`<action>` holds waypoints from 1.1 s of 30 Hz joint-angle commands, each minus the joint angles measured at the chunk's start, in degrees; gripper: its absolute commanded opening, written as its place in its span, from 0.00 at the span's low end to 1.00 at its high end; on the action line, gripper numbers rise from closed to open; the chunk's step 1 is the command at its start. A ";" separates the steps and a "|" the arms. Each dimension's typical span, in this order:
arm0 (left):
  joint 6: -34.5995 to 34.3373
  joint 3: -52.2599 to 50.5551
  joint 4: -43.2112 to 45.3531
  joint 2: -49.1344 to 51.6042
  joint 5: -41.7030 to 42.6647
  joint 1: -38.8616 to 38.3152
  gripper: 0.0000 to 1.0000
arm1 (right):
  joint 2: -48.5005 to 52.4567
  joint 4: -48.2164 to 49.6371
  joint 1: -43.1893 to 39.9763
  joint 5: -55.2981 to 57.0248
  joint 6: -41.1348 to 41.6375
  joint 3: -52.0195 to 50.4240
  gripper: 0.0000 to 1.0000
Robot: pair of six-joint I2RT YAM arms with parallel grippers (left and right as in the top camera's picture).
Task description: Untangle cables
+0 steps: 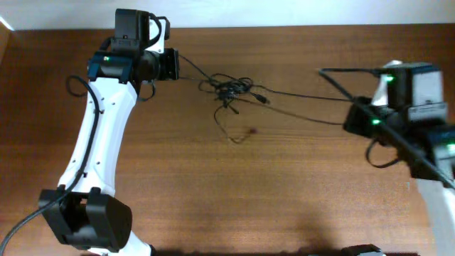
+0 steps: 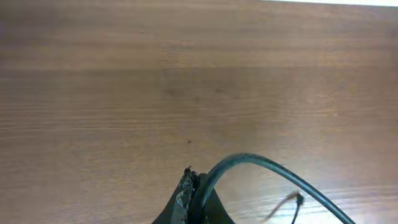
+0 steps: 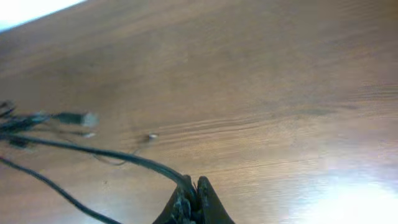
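Observation:
Pieces of cable from both grippers run tight into the knotted clump, so the robot should put the cables down and take the clump's loops point(image 1: 239, 81) with its left gripper.
The cables point(image 1: 231, 89) are thin black wires knotted in a small clump at the table's upper middle, held above the wood, with one loop hanging down toward the table. My left gripper point(image 1: 176, 64) is shut on a cable strand that runs right to the clump; in the left wrist view the strand point(image 2: 261, 163) arcs out of the closed jaws point(image 2: 194, 180). My right gripper point(image 1: 353, 117) is shut on strands stretched taut leftward to the clump; in the right wrist view the strands point(image 3: 112, 154) leave the closed jaws point(image 3: 194, 186), with a small plug point(image 3: 74, 117) at the far left.
The wooden table point(image 1: 270, 185) spreads below the cables. A small dark cable end hangs below the clump. A thicker black cable point(image 1: 334, 80) runs along the right arm. The left arm's base point(image 1: 89, 220) stands at the front left.

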 commanded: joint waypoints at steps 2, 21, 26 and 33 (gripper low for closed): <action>2.54 0.72 0.20 -3.13 -14.27 3.02 0.00 | -1.11 -3.30 -13.42 1.11 -5.16 8.33 0.04; 8.31 0.70 0.20 -0.48 29.27 -6.75 0.01 | 11.39 -4.11 -23.61 -26.91 -15.69 9.81 0.64; 8.00 0.70 -4.83 6.32 20.79 -15.93 0.99 | 12.11 -4.13 -23.63 -26.49 -15.69 9.81 0.64; 12.90 0.70 -13.57 6.54 13.42 -17.70 1.00 | 12.11 -4.85 -23.61 -26.32 -15.67 9.79 0.64</action>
